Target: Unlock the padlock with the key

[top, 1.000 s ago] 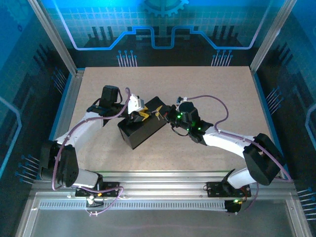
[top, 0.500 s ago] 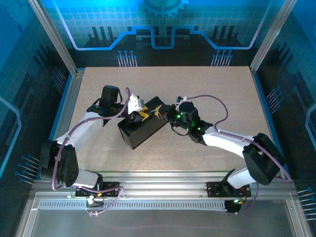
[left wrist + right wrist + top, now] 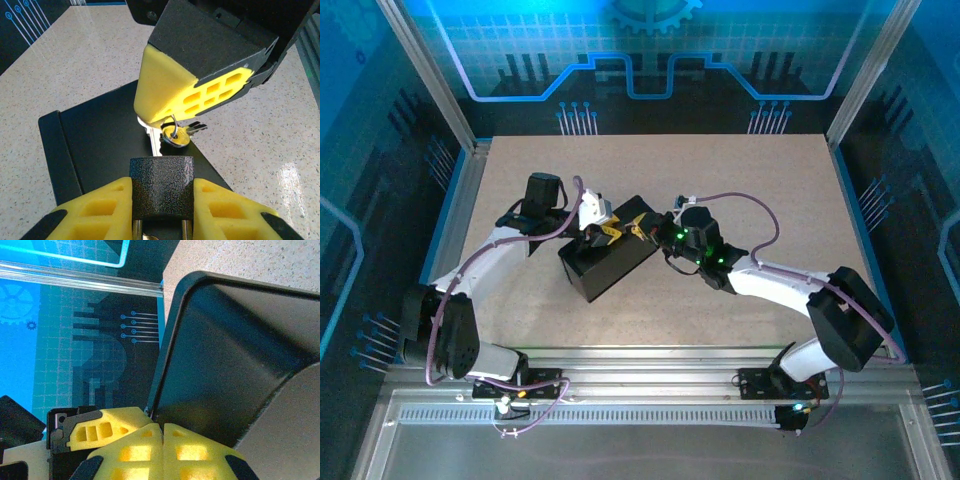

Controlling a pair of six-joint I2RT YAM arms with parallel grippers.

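Note:
My right gripper is rolled far over with the key in the padlock's keyhole. It should open, roll back, take the key's head point(image 3: 145, 122) and turn further.
The dark-grey padlock point(image 3: 161, 177) is clamped between my left gripper's point(image 3: 161, 194) yellow pads, just above a black box point(image 3: 95, 145). My right gripper point(image 3: 154, 117) comes down from above, shut on the head of the silvery key point(image 3: 152, 140). The key's blade points down and its tip meets the padlock's upper face; I cannot tell whether it is inside. A ring with a second small key point(image 3: 177, 136) hangs beside it. From above, both grippers meet over the box point(image 3: 603, 265): left gripper point(image 3: 604, 232), right gripper point(image 3: 644, 228). In the right wrist view my right gripper point(image 3: 163, 427) has its pads pressed together.
The black box point(image 3: 225, 365) lies aslant mid-table on the speckled tabletop point(image 3: 740, 170). Aluminium posts and blue printed walls fence the table. Bare tabletop extends behind and to the right of the box.
The right arm has edged slightly left towards the left gripper. The left arm and the padlock have stayed put.

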